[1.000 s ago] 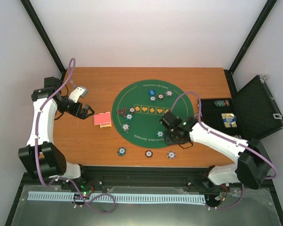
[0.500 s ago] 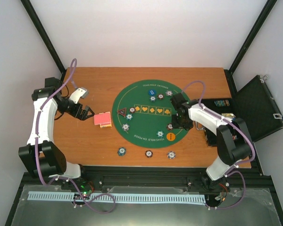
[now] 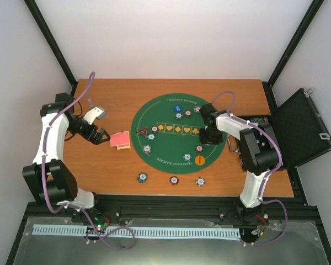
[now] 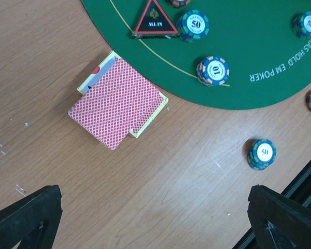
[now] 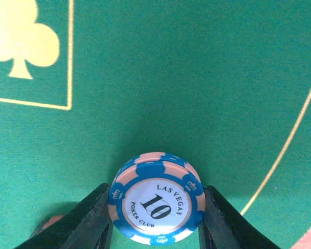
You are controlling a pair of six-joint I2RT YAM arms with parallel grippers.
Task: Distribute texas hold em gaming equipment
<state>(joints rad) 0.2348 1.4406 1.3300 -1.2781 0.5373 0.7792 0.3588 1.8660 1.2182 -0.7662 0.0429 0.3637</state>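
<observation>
The left gripper should next grasp the red-backed playing cards at the end (image 3: 112,141) (image 4: 93,128) farthest from the green mat, across their width.
My right gripper (image 5: 156,210) is shut on a blue and white poker chip (image 5: 156,205) marked 10, held low over the green mat (image 5: 207,78) to the right of its club symbol. Seen from above, that right gripper (image 3: 206,134) is over the mat's right part. My left gripper (image 3: 102,136) stands open just left of the red-backed playing cards (image 3: 120,140), nothing between its fingers. In the left wrist view the cards (image 4: 116,104) lie stacked on the wood. The black-red triangular marker (image 4: 154,22) and chips (image 4: 213,70) lie on the mat's edge.
Several more chips dot the mat (image 3: 171,144), with an orange button disc (image 3: 199,160) near its front. Three chips (image 3: 174,179) lie in a row on the wood near the table's front edge. The black hinged case (image 3: 300,130) stands open at the right.
My right arm has folded and carried the chip from the mat's front edge to its right middle, uncovering the orange disc. My left gripper has edged closer to the cards.
</observation>
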